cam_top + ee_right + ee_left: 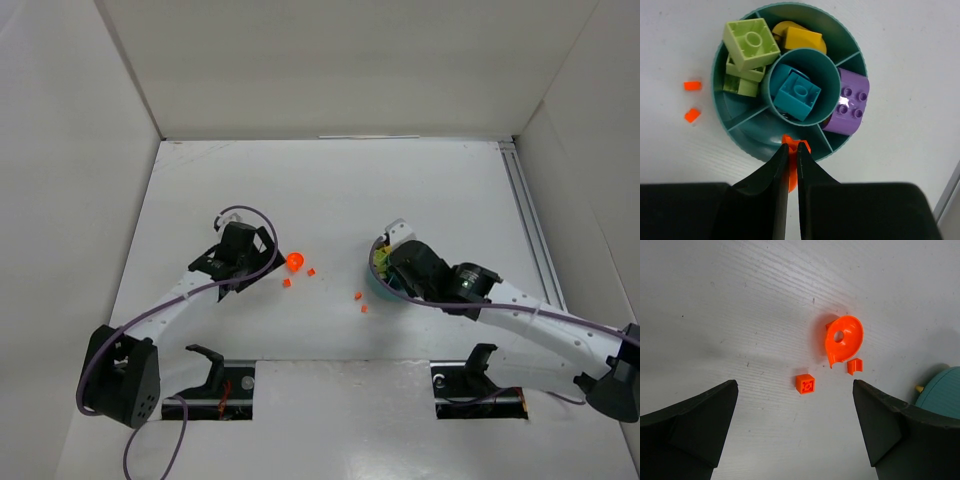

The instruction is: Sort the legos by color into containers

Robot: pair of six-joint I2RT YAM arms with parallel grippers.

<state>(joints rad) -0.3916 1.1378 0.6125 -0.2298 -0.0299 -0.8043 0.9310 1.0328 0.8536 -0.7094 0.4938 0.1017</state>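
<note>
My right gripper is going to set the orange lego down in the teal dish's empty wedge (402, 287) (789, 134), beside the purple brick.
The round teal dish (765, 134) lies under my right gripper (792, 146), which is shut on a small orange lego (803, 146) held over the dish's empty near wedge. Other sections hold lime green bricks (751, 42), a yellow piece (800, 37) and a purple brick (850, 102); a teal brick (797, 95) sits in the centre cup. My left gripper (795, 392) is open above the table, just short of an orange square brick (805, 384). Beyond that brick lie an orange round piece (844, 337) and a small orange clip (854, 366).
Two orange bits (692, 85) (691, 115) lie on the table left of the dish. From above, the right arm hides most of the dish (372, 287). White walls enclose the table, and a metal rail (530, 220) runs along its right side.
</note>
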